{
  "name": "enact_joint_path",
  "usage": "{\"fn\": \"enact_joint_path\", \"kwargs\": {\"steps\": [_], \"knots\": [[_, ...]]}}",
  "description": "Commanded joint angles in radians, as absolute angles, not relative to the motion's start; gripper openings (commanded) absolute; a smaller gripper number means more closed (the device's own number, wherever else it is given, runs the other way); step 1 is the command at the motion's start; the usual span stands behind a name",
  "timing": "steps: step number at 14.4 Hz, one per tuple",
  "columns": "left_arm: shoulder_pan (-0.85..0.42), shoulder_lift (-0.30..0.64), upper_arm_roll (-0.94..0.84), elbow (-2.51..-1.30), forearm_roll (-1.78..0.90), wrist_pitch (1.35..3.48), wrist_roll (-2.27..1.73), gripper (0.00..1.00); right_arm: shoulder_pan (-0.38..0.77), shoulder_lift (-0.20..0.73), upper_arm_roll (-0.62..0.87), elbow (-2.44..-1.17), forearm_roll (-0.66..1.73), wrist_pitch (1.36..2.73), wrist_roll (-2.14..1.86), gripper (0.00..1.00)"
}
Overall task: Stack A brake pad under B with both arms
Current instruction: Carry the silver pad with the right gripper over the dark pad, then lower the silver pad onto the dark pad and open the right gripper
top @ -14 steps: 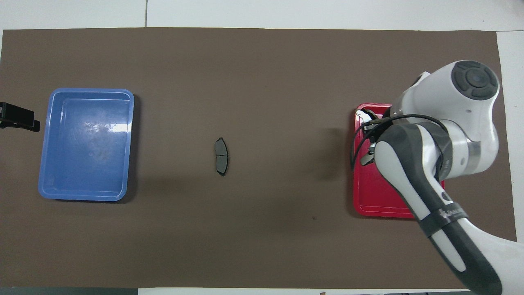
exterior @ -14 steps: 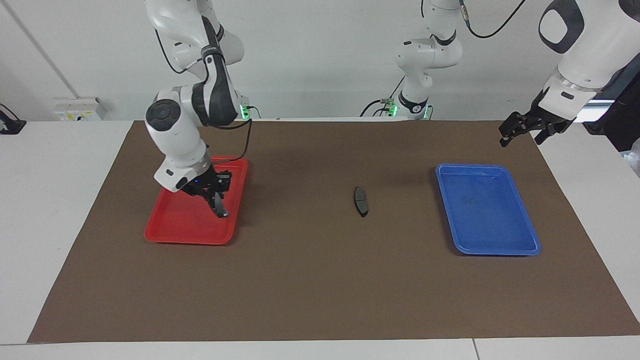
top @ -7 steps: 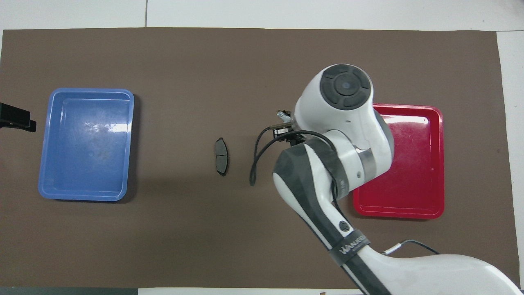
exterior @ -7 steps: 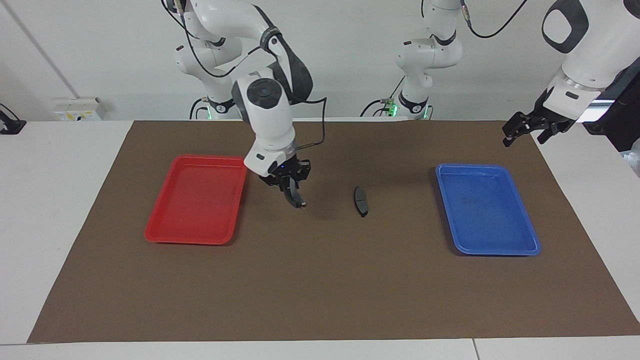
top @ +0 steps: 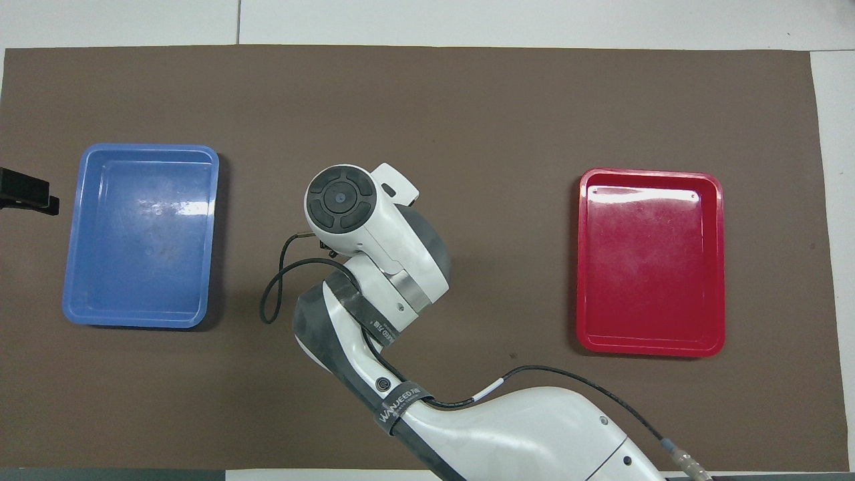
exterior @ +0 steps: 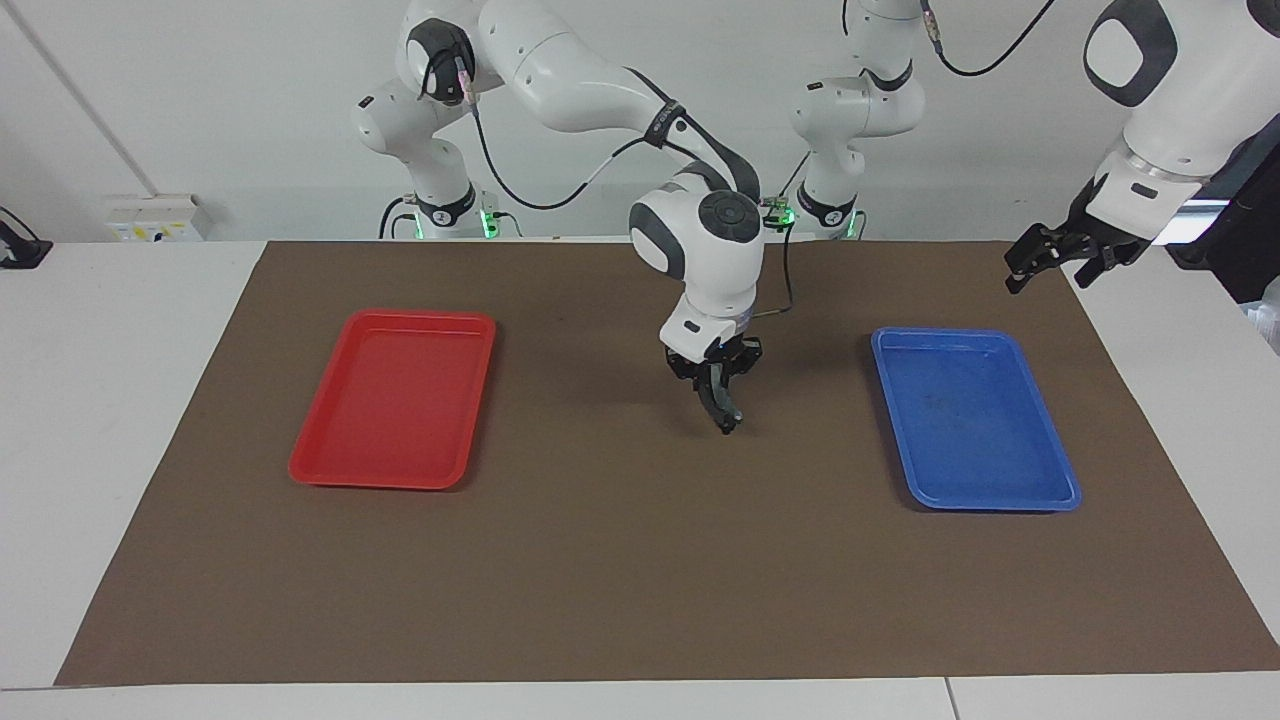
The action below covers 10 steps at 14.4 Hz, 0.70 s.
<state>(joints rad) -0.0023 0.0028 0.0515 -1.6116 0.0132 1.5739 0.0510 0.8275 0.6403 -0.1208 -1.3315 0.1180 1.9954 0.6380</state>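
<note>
The brown mat (top: 361,267) lies between the two trays. I will set the curved object down on it with my right gripper, at a spot closer to the blue tray.
My right gripper (exterior: 713,377) is over the middle of the brown mat, shut on B (exterior: 722,408), the curved black piece, which hangs down from its fingers with its lower tip close to the mat. The short dark-grey A brake pad lay at this spot; the hanging piece and the gripper now cover it in the facing view. In the overhead view the right arm's wrist (top: 340,200) hides the gripper, B and the pad. I cannot tell whether B touches the pad. My left gripper (exterior: 1042,262) waits, open and empty, at the left arm's end of the table, and shows at the overhead view's edge (top: 27,194).
An empty red tray (exterior: 395,400) (top: 651,260) lies toward the right arm's end of the mat. An empty blue tray (exterior: 970,415) (top: 143,234) lies toward the left arm's end. The brown mat (exterior: 600,560) covers most of the white table.
My right gripper has carried B from the red tray across the mat to over the A pad in the middle. The left arm has barely moved.
</note>
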Motion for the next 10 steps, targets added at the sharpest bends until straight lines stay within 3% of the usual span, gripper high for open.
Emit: {"fn": "enact_joint_path", "kwargs": {"steps": [1, 10], "knots": [[0.003, -0.012, 0.051, -1.628, 0.006, 1.565, 0.04, 1.0, 0.833, 0.635, -0.127, -1.386, 0.143, 2.077, 0.635, 0.0], [0.003, -0.012, 0.051, -1.628, 0.006, 1.565, 0.04, 1.0, 0.836, 0.644, -0.123, -1.466, 0.143, 2.183, 0.63, 0.0]]}}
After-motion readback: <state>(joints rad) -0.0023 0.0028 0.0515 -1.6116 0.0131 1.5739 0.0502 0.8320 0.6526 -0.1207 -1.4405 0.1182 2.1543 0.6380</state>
